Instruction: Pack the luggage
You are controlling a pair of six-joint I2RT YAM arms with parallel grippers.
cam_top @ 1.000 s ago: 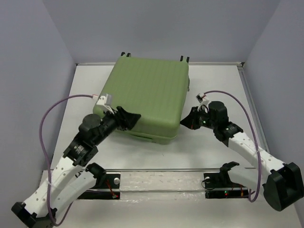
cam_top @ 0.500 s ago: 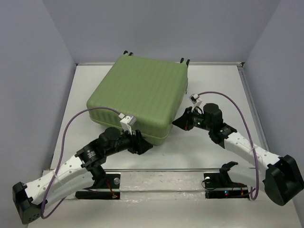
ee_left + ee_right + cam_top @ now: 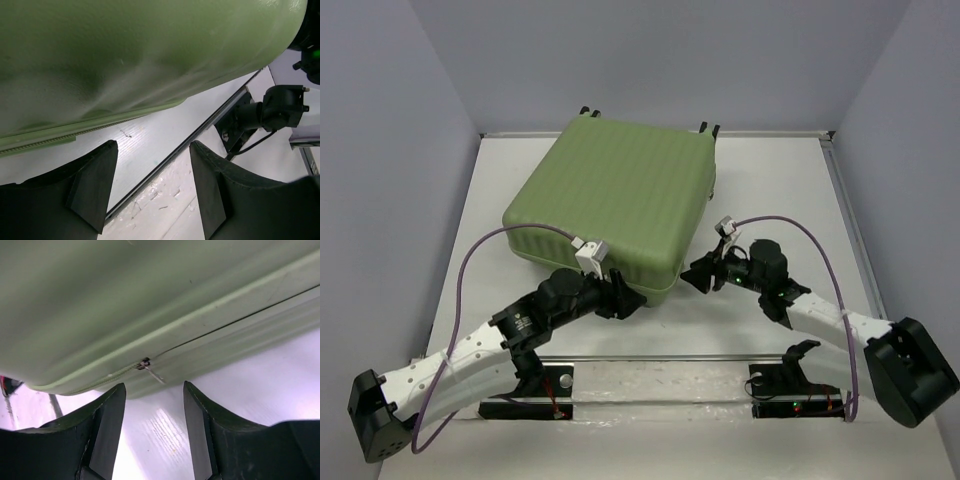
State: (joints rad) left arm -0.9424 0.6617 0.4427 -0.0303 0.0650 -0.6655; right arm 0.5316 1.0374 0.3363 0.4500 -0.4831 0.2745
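The zipper pull is short of the luggage's near corner, so next I take the zipper pull's hanging tab (image 3: 156,376) with my right gripper and pull it around that corner.
The pale sage-green ribbed luggage (image 3: 620,205) lies closed and flat on the white table, wheels at the far side. My left gripper (image 3: 628,300) is open and empty at the suitcase's near corner; its view shows the green shell (image 3: 125,55) above the fingers. My right gripper (image 3: 696,275) is open and empty beside the suitcase's near right side. Its view shows the seam with the small metal zipper pull (image 3: 150,369) just beyond the fingertips, apart from them.
White table (image 3: 770,170) with a raised rim along the far and right edges. A silver-grey rail (image 3: 670,357) runs across the near side, with black arm mounts (image 3: 790,375) below it. Grey walls stand close on the left, the right and behind.
The left gripper came from above the suitcase's near edge, swung low to its near corner and moved slightly inward. The right gripper moved down and toward the near right side. The suitcase top stayed shut.
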